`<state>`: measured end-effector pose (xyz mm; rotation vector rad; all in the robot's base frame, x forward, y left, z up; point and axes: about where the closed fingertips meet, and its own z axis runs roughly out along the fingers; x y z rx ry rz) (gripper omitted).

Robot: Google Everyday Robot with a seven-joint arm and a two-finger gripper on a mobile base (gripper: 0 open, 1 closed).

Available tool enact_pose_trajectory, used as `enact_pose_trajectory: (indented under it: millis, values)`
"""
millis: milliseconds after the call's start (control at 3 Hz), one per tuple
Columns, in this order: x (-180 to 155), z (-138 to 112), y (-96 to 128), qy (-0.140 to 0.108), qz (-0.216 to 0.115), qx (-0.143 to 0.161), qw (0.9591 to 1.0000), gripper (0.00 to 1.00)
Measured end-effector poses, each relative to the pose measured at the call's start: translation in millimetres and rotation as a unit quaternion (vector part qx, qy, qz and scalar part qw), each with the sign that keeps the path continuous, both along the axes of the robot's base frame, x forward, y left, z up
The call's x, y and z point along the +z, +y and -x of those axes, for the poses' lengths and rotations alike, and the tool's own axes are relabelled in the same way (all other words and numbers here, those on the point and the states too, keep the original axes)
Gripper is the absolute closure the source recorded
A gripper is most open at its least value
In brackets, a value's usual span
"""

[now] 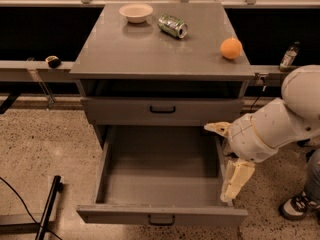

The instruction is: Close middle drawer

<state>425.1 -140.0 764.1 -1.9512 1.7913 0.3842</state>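
Observation:
Next, I close on the front panel [204, 213] of the middle drawer, beside its black handle on my arm's side.
The middle drawer [160, 171] is pulled far out of the grey cabinet [150, 49]. Its long plain grey tray is empty. Its low front panel [115, 215] with a small black handle [161, 220] is at the bottom of the view. Above it, the taller-fronted drawer [120, 111] is shut. My gripper [234, 183] hangs cream-coloured and pointing left and somewhat down, just outside the open drawer's right wall near its front corner. The white arm [280, 126] reaches in from the right. The gripper holds nothing that I can see.
On the cabinet top are a white bowl [136, 12], a tipped can [172, 26] and an orange [231, 48]. A bottle [289, 56] stands at the back right. A person's shoe [295, 206] is at the lower right. A black bar [47, 211] lies on the floor at the lower left.

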Motion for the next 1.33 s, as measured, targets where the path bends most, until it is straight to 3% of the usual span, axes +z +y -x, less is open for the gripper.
enact_pose_trajectory:
  millis: [333,667,1000,1333]
  values:
    - [-34.2,0.8,-4.9,-0.014,0.007,-0.008,0.9998,0.00]
    - [-96.8,-21.1,-12.2,-0.071,-0.021,-0.011,0.9972,0.00]
    - [-140.0,-30.7,-20.0,-0.095,-0.036,-0.013,0.9947,0.00]
    - [-173.6,-39.8,-15.5,-0.092,-0.054,-0.005,0.9943,0.19]
